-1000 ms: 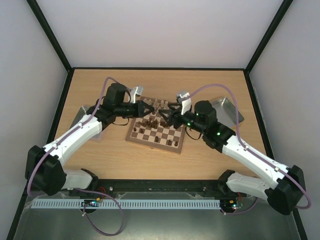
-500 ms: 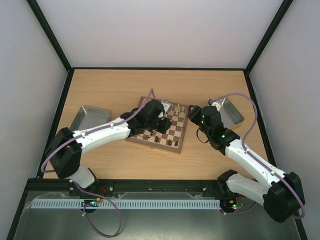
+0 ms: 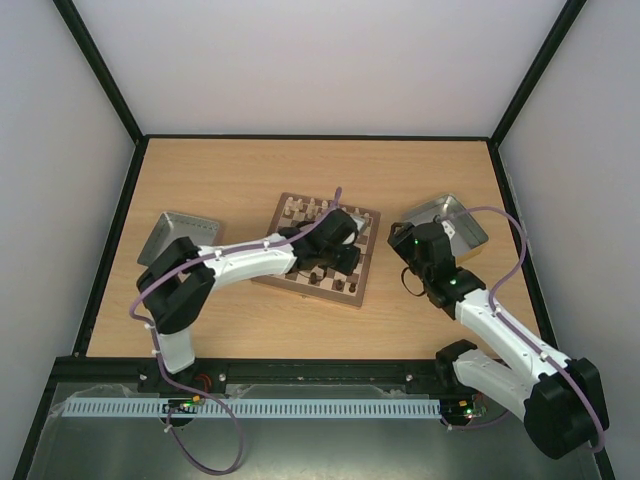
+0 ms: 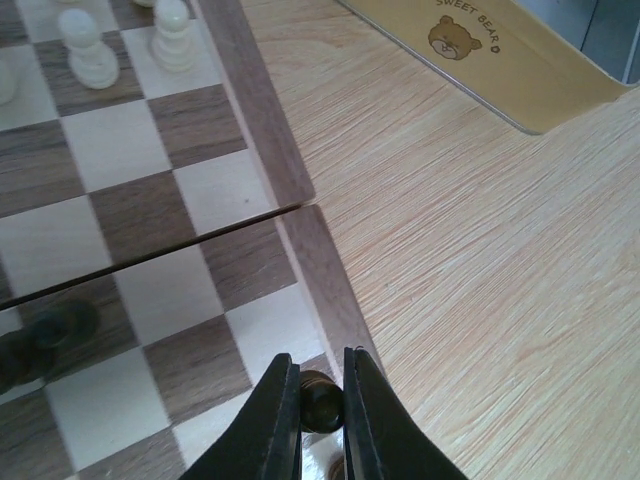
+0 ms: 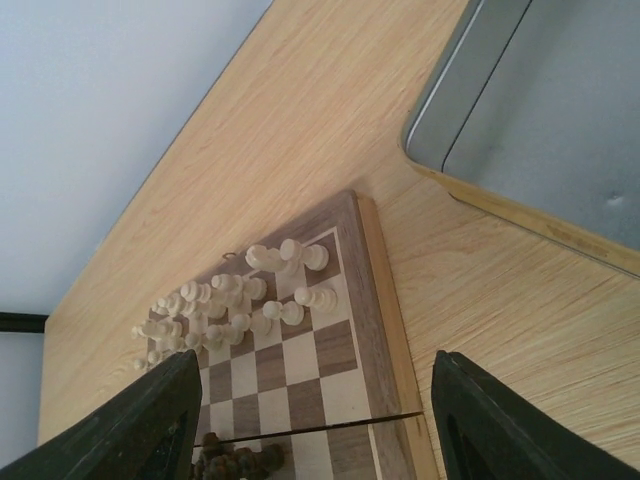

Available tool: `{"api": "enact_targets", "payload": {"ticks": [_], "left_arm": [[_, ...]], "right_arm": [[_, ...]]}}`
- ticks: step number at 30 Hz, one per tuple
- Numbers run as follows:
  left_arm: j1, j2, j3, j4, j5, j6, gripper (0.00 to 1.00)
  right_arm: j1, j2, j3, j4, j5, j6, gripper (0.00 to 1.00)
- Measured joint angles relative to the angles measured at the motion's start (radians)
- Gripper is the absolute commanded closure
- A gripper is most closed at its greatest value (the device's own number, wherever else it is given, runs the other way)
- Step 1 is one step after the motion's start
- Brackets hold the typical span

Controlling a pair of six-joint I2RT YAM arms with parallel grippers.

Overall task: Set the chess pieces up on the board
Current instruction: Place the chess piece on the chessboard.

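Next, I let go of the dark chess piece with my left gripper on the dark square (image 3: 352, 277) (image 4: 307, 396) by the board's rim in front of the corner piece.
The board (image 3: 287, 283) lies mid-table, cream chess pieces (image 3: 312, 208) along its far rows and dark chess pieces (image 3: 315, 272) on the near side. My left gripper (image 4: 321, 395) is shut on a dark chess piece (image 4: 320, 402) just above the squares by the board's right rim (image 4: 268, 120); from above, that gripper (image 3: 350, 262) sits over the near right part of the board. My right gripper (image 5: 315, 420) hangs open and empty to the right of the board, its view showing the cream pieces (image 5: 230, 300) and a dark cluster (image 5: 235, 462). In the top view the right gripper (image 3: 403, 243) is off the board.
A grey metal tray (image 3: 455, 222) stands right of the board, close behind my right wrist, with its bear-printed side (image 4: 500, 50) in the left wrist view. A second tray (image 3: 180, 232) is at the left. Black frame posts and walls enclose the table.
My left arm has swung from the board's left side across to its near right corner. My right arm has drawn back off the board toward the right tray, its jaws widening.
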Motion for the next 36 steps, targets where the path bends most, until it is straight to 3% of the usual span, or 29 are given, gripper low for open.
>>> {"api": "enact_targets", "payload": {"ticks": [18,36], "left_arm": [[-0.016,0.159,0.113,-0.083,0.002,0.02,0.96],[-0.028,0.163,0.117,-0.102,0.003,0.045,0.95]], "right_arm": [[-0.006,0.016,-0.024,0.008,-0.014,0.005,0.37],[-0.01,0.03,-0.024,0.008,-0.017,-0.01,0.37]]}}
